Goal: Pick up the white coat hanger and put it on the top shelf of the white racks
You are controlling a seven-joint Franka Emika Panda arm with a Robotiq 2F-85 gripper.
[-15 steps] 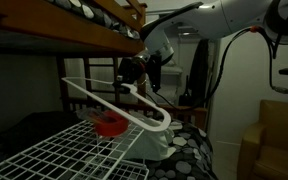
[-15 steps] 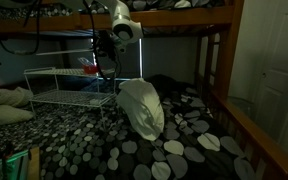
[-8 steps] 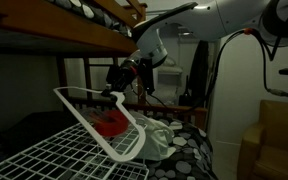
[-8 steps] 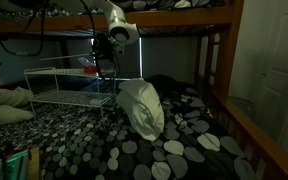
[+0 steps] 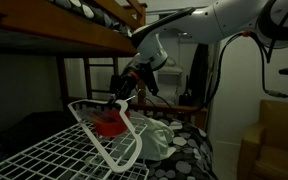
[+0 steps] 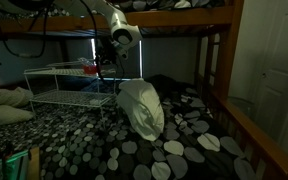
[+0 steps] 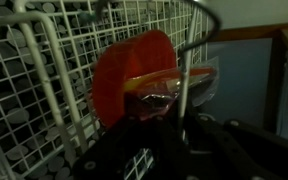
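The robot's gripper needs to release the white coat hanger on the rack's top shelf (image 5: 114, 140), against the red round object. The hanger now hangs tilted low over that shelf.
The white coat hanger (image 5: 94, 137) hangs tilted in my gripper (image 5: 121, 99), its wide end low over the top shelf of the white wire rack (image 5: 39, 155). In the wrist view the hanger's thin white rod (image 7: 187, 80) runs between my dark jaws (image 7: 180, 128), which are shut on it. Below lies the rack's grid (image 7: 39, 80). In an exterior view the rack (image 6: 56, 88) stands on the bed with my gripper (image 6: 105, 68) at its far top corner.
A red round object (image 5: 109, 125) sits on the rack's top shelf under the hanger and also shows in the wrist view (image 7: 129, 75). A white crumpled bag (image 6: 141, 108) lies beside the rack. A wooden bunk frame (image 5: 74, 35) runs close overhead.
My gripper has moved down and toward the rack. The hanger has swung from nearly level to steeply tilted, and its wide end has dropped toward the top shelf.
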